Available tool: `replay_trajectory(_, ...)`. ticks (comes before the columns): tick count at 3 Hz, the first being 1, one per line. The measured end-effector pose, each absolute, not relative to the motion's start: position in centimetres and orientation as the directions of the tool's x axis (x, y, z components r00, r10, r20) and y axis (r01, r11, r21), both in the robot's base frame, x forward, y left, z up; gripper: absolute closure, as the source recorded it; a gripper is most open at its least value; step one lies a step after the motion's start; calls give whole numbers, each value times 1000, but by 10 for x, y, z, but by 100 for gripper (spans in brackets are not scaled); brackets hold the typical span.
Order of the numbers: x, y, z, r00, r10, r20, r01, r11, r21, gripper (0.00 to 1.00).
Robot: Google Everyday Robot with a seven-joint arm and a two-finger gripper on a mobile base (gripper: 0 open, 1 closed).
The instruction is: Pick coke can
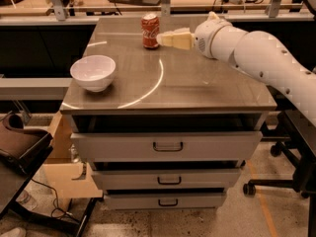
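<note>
Next, I grip the upper half (150, 24) of the red coke can, just below its silver top.
The coke can (150, 30), red with white script and a silver top, stands upright near the back middle of the steel cabinet top (197, 83). My gripper (163, 39), with pale yellow fingers, reaches in from the right on the white arm (256, 53) and its tips are right beside the can's right side. The white-and-green patterned can is hidden behind the arm.
A white bowl (93, 72) sits on the front left of the top. Below are three shut drawers (168, 146). A desk with cables runs behind the cabinet. A cardboard box (64, 172) and a brown seat (19, 144) stand at the lower left, a chair base (276, 181) at the right.
</note>
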State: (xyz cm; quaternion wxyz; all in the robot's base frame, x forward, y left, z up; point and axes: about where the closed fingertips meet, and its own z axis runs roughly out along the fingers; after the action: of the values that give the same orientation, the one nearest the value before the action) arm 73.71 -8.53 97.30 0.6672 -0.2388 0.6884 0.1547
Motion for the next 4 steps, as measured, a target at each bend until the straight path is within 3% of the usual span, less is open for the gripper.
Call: replay_trajectory(4, 825, -38, 920, -49, -129, -990, -592, 802, -75, 0)
